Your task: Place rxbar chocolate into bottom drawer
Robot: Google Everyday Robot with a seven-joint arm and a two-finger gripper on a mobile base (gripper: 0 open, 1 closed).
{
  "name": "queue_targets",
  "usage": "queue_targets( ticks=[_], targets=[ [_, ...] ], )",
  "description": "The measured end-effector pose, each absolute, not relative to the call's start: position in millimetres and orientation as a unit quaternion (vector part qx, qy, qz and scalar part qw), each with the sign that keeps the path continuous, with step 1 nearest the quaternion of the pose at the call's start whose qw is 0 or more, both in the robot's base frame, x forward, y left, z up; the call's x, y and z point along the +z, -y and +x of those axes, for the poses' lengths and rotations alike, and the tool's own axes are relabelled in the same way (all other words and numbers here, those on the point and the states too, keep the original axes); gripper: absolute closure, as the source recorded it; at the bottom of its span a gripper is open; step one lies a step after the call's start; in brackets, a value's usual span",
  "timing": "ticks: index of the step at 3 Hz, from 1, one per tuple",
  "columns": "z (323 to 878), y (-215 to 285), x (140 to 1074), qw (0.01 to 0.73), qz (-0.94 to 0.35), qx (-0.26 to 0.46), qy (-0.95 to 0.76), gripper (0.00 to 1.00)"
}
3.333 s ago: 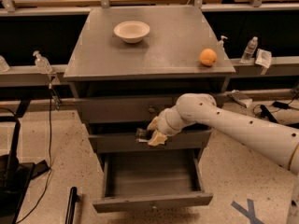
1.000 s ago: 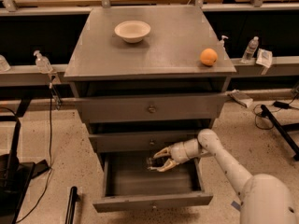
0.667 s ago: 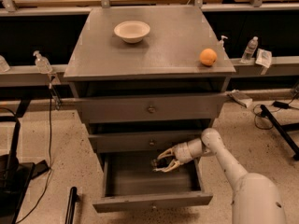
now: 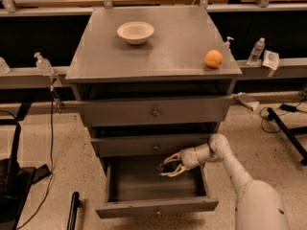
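Next, the gripper releases the rxbar chocolate on the bottom drawer's bare inside (image 4: 175, 178), toward the drawer side my arm reaches over.
The bottom drawer (image 4: 156, 206) of the grey cabinet is pulled open, and its tray floor is bare. My gripper (image 4: 165, 167) reaches in from the right and hovers over the back right part of the tray, just under the middle drawer's front. Its two pale fingers (image 4: 173, 157) hold a small dark bar, the rxbar chocolate (image 4: 162, 166), above the drawer floor. My white arm (image 4: 230, 166) runs off to the lower right.
The two upper drawers (image 4: 154, 112) are closed. On the cabinet top stand a white bowl (image 4: 135, 32) and an orange fruit (image 4: 213, 59). Bottles stand on the rails to either side (image 4: 43, 64), (image 4: 255, 51). Cables and a black stand lie on the floor at left.
My gripper has come down with the bar from in front of the middle drawer into the open bottom drawer, then shifted slightly right and lower. The drawer has stayed open.
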State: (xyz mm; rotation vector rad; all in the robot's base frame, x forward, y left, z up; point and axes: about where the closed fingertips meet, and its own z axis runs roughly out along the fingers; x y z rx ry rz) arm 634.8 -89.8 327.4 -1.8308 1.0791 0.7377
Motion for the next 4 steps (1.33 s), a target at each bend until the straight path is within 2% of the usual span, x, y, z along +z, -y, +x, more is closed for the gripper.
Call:
queue_targets(
  ticks=[1,2,4],
  targets=[
    [633.4,124.2,286.1,0.482,-0.711,0.248,-0.447,1.00],
    [630.2,139.7,264.2,0.500,-0.708,0.233,-0.441,1.00],
    [639.8,136.5,216.0,0.431,-0.754,0.198,-0.455,1.00]
  ],
)
